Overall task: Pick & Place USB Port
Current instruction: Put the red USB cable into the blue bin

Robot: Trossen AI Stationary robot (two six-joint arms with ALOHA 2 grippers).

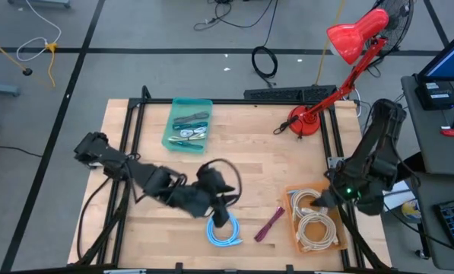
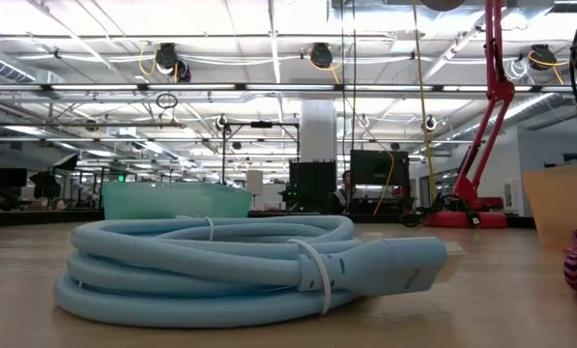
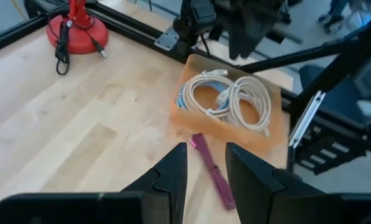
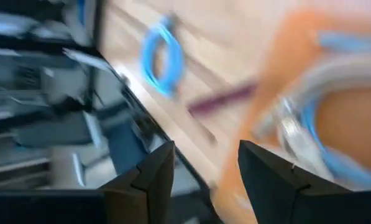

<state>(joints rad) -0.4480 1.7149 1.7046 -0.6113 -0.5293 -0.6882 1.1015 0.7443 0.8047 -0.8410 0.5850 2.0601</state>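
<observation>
I will next move my right gripper over to the magenta cable's end (image 1: 277, 214) (image 4: 243, 93) nearest the orange tray, and I will close it there.
A coiled light-blue cable (image 1: 223, 230) lies on the table near its near edge; the low view shows it close up (image 2: 230, 266) with a flat plug end (image 2: 404, 266). My left gripper (image 1: 228, 199) is open and empty just above it; in the left wrist view (image 3: 205, 163) its fingers point toward the orange tray. A magenta cable (image 1: 270, 224) lies right of the blue coil. My right gripper (image 1: 325, 199) is open and empty at the orange tray (image 1: 291, 228), which holds coiled beige cables (image 1: 315, 221).
A teal tray (image 1: 187, 124) with small parts stands at the far left. A red desk lamp (image 1: 303, 122) stands at the far right, its head (image 1: 348, 38) beyond the table. Black frame rails run along the table's edges.
</observation>
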